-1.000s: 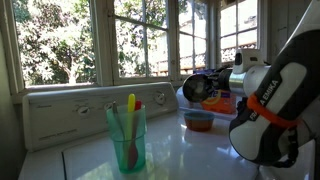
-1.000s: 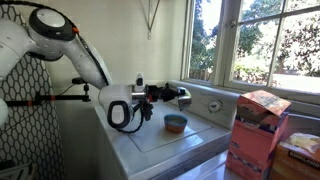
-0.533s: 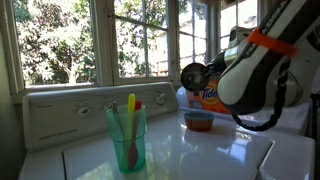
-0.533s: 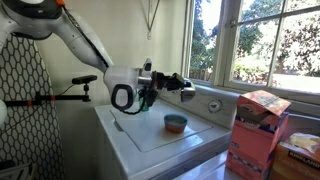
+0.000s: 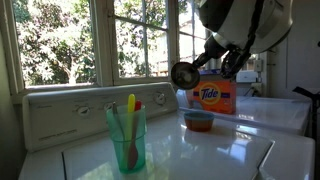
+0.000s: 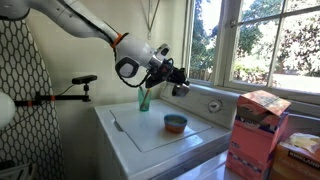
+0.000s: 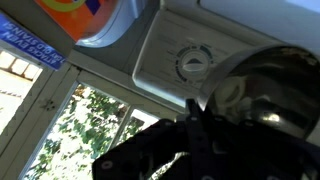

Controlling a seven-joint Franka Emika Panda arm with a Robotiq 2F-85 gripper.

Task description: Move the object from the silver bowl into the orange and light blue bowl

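My gripper should set the silver bowl down on the white washer top just in front of the green cup (image 5: 128, 168). The silver bowl now hangs above the small bowl.
My gripper (image 5: 205, 66) is shut on the rim of the silver bowl (image 5: 184, 73) and holds it in the air, tipped on its side. In an exterior view the gripper (image 6: 172, 80) and the silver bowl (image 6: 181, 89) hang above the orange and light blue bowl (image 6: 175, 123), which stands on the white washer top. That small bowl also shows in an exterior view (image 5: 199, 120), below the silver bowl. The wrist view shows the silver bowl (image 7: 268, 80) close up, with a dark finger (image 7: 196, 128) across its rim. I cannot tell what the silver bowl holds.
A translucent green cup (image 5: 127, 138) with utensils stands on the washer top (image 6: 150, 135); it also shows in an exterior view (image 6: 145, 100). An orange detergent box (image 5: 212, 97) stands behind the small bowl. The washer's control panel (image 7: 190, 62) and windows are at the back.
The arm has risen and carried the silver bowl up. The bowl now hangs higher and more tipped above the orange and light blue bowl.
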